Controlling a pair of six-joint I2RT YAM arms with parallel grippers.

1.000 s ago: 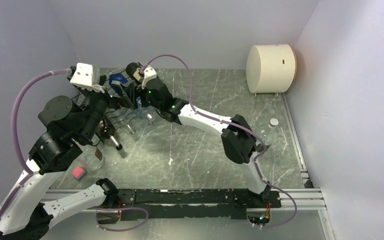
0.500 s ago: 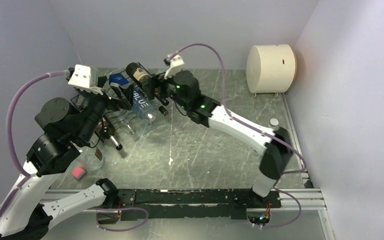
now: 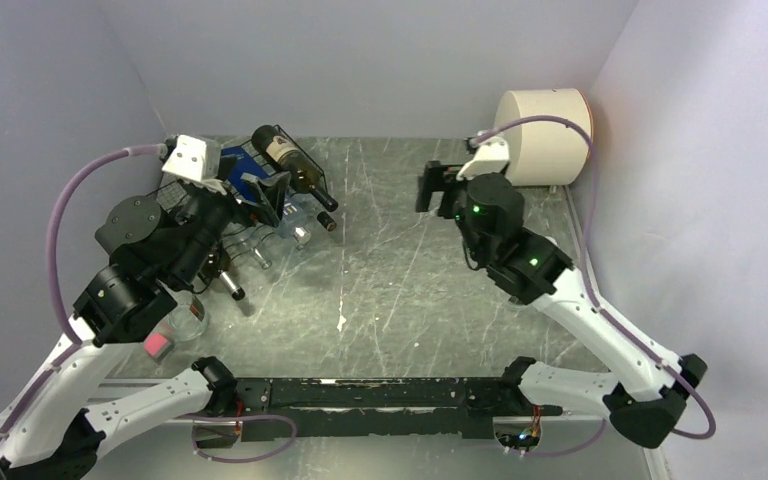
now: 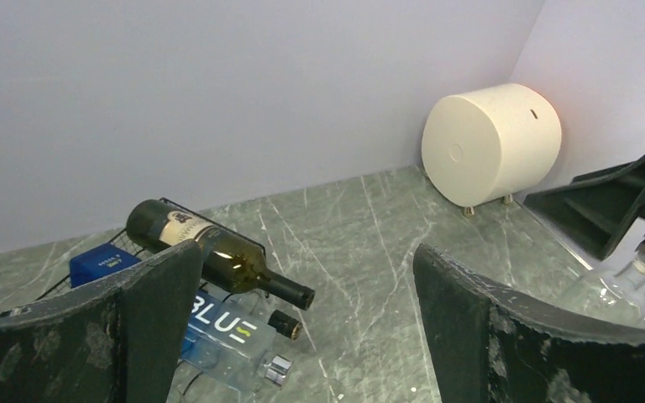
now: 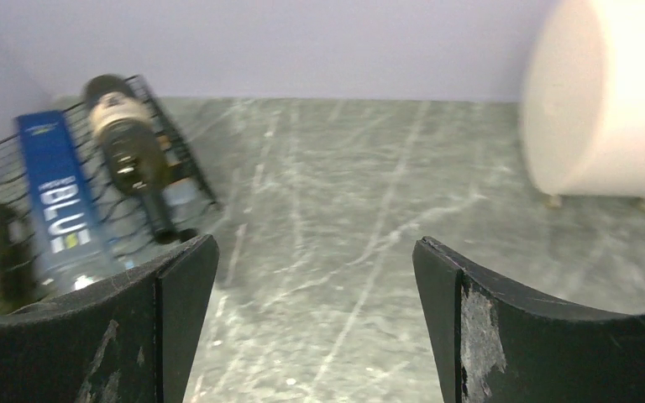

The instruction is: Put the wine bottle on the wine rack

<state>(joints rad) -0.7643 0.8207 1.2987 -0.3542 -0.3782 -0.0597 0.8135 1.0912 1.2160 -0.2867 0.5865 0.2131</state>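
Note:
I need to next close my right gripper on the clear bottle's capped top (image 3: 552,241), as that bottle still stands outside the wine rack.
The dark green wine bottle (image 3: 295,167) lies on the top tier of the black wire wine rack (image 3: 250,240) at the back left, its neck pointing right and toward the front. It also shows in the left wrist view (image 4: 210,256) and the right wrist view (image 5: 128,143). My left gripper (image 3: 265,195) hovers open just in front of the rack, its fingers (image 4: 147,311) empty. Far from the rack, at the right, my right gripper (image 3: 438,187) stands open and holds nothing (image 5: 315,243).
A blue-labelled clear bottle (image 4: 218,332) lies in the rack beside the wine bottle, with other dark bottles (image 3: 225,282) lower down. A white cylinder (image 3: 542,135) stands at the back right. A clear bottle (image 4: 630,277) stands by the right arm. A glass (image 3: 188,316) and a pink cube (image 3: 157,345) sit front left.
My right gripper has pulled away from the rack to the right, leaving the wine bottle lying on the top tier. The left arm has shifted slightly right.

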